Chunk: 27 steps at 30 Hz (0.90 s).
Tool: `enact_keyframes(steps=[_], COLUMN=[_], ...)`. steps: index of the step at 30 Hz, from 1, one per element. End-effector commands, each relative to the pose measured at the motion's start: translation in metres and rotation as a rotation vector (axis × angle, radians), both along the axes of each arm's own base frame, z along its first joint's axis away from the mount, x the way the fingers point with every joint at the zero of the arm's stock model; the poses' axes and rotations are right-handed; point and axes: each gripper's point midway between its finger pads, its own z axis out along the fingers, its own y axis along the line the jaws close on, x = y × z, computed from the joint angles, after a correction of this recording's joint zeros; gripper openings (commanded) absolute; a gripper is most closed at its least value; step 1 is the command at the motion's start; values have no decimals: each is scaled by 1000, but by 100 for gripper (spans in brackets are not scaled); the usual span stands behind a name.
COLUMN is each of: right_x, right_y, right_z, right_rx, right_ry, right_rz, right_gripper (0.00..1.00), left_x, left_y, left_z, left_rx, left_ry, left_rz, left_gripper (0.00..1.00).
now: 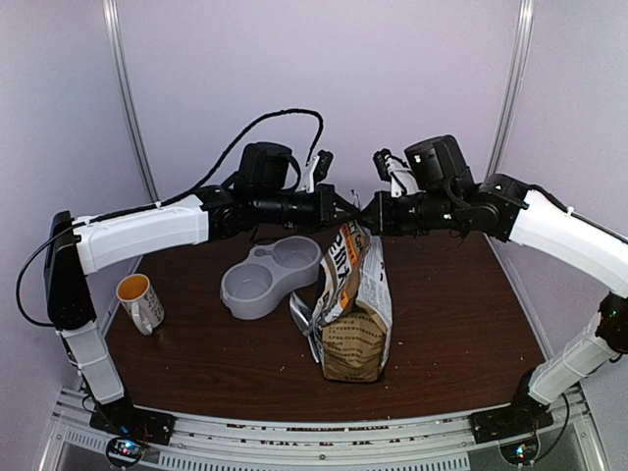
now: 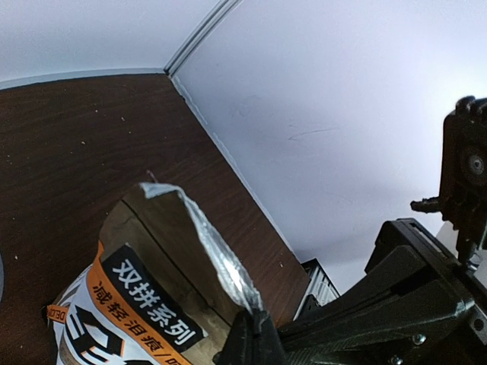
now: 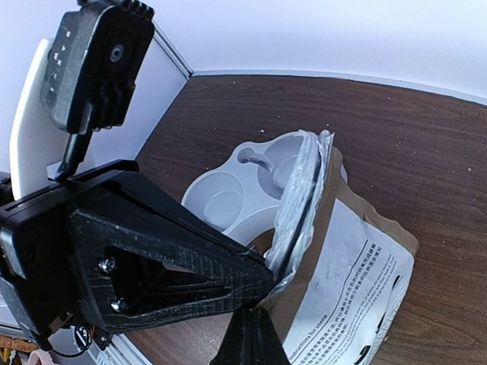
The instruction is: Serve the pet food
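The bag's foil rim lies pressed together at my left gripper's fingers, so next I open them and pinch only the bag's printed side (image 2: 215,300) before spreading its opening.
The kraft-brown dog food bag (image 1: 353,309) stands upright in the middle of the table, its foil-lined top edge (image 2: 209,247) pulled up. My left gripper (image 1: 350,208) comes in from the left and is shut on that top edge (image 2: 252,321). From the right, my right gripper (image 1: 367,218) is shut on the same rim (image 3: 251,312), tip to tip with the left one. The foil mouth (image 3: 300,201) gapes only a narrow slit. The pet food itself is hidden inside the bag.
A grey double bowl (image 1: 270,277) sits just left of the bag, also showing behind the bag rim (image 3: 228,198). An orange-and-white mug (image 1: 140,300) stands near the table's left edge. The purple back wall is close behind both arms.
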Motion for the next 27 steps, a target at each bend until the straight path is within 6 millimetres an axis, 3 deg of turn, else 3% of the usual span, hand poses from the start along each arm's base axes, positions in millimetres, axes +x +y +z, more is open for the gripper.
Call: enact_keyframes(steps=[1,9,16,23,27], right_x=[5,17,21,15,9], right_y=[-21,-46,-46,-30,-13], right_z=[-12,-26,-35,-35,-18], right_rx=[-105,-267,-308,-236,-111], right_ry=[-24,-64,-69,-44,-27], right_rz=[-63,-163,-174,-121,-57], right_gripper=[0,0,0,0,0], left_x=[1,8,9,6,4], left_y=[-3,10,14,14,19], left_z=[21,22,23,27,25], left_rx=[-67,-30,-25,-31,2], left_ry=[-66,-99,-118,-118,-111], left_rz=[-5,67,86,67,75], left_gripper=[0,0,0,0,17])
